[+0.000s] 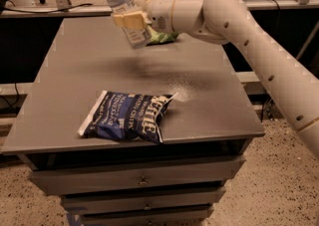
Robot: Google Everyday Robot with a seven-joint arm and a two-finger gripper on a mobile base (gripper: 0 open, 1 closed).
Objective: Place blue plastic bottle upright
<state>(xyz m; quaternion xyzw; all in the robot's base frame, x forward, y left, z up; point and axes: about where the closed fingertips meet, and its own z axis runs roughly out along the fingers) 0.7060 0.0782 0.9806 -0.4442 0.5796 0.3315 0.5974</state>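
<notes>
The clear plastic bottle will go down from my gripper, and I will set it between the dark blue chip bag and the green bag (149,73).
The plastic bottle (124,8) is clear with a white cap and a pale label. It is held in the air above the far part of the grey table (75,70), nearly upright, cap tilted up and to the left. My gripper (130,19) is shut on the bottle's middle, with a yellowish finger (125,19) across its front. The white arm (239,26) reaches in from the right.
A dark blue chip bag (127,115) lies flat near the table's front edge. A green bag (162,37) lies at the far side, mostly hidden behind the gripper and bottle. Drawers are below the tabletop. A pale metal rail runs behind the table.
</notes>
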